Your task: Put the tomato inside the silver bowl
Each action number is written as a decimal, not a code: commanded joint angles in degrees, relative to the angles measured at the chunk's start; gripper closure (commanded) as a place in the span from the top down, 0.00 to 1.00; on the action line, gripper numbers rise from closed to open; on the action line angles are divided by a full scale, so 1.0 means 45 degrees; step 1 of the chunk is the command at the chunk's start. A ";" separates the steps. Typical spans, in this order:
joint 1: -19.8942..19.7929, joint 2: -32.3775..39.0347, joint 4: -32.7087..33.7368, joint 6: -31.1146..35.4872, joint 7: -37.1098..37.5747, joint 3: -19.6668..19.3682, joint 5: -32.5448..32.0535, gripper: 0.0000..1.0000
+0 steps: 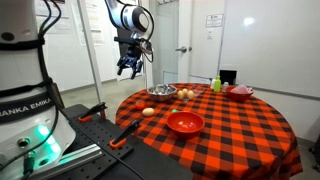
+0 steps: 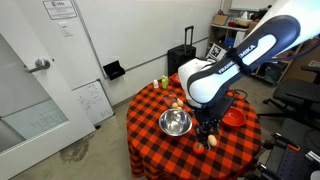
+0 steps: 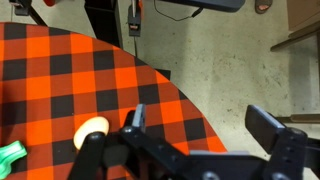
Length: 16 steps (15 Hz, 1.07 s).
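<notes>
The tomato (image 1: 140,100) lies between the pale egg-like ball and the edge of the table, and my gripper needs to close around its sides.
The silver bowl (image 1: 162,91) (image 2: 175,123) stands on the red-and-black checked table. A small orange-red round thing, likely the tomato (image 1: 187,95) (image 2: 197,148), lies just beside the bowl among other small items. It is too small to be sure. My gripper (image 1: 127,67) (image 3: 200,122) hangs open and empty, high above the table's edge nearest the robot base and well away from the bowl. In the wrist view neither the bowl nor the tomato shows.
A pale egg-like ball (image 1: 149,111) (image 3: 93,128) lies near the table edge below the gripper, with a green object (image 3: 8,155) beside it. One red bowl (image 1: 184,122) sits at the front and another (image 1: 240,92) at the far side. A green bottle (image 1: 215,84) stands at the back.
</notes>
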 commanded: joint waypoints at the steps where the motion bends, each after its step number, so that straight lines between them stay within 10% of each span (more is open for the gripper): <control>1: 0.0490 0.1625 0.1196 0.0444 0.1715 -0.0263 -0.0585 1.00; 16: 0.0829 0.2820 0.1490 0.2064 0.3034 -0.0753 -0.1470 1.00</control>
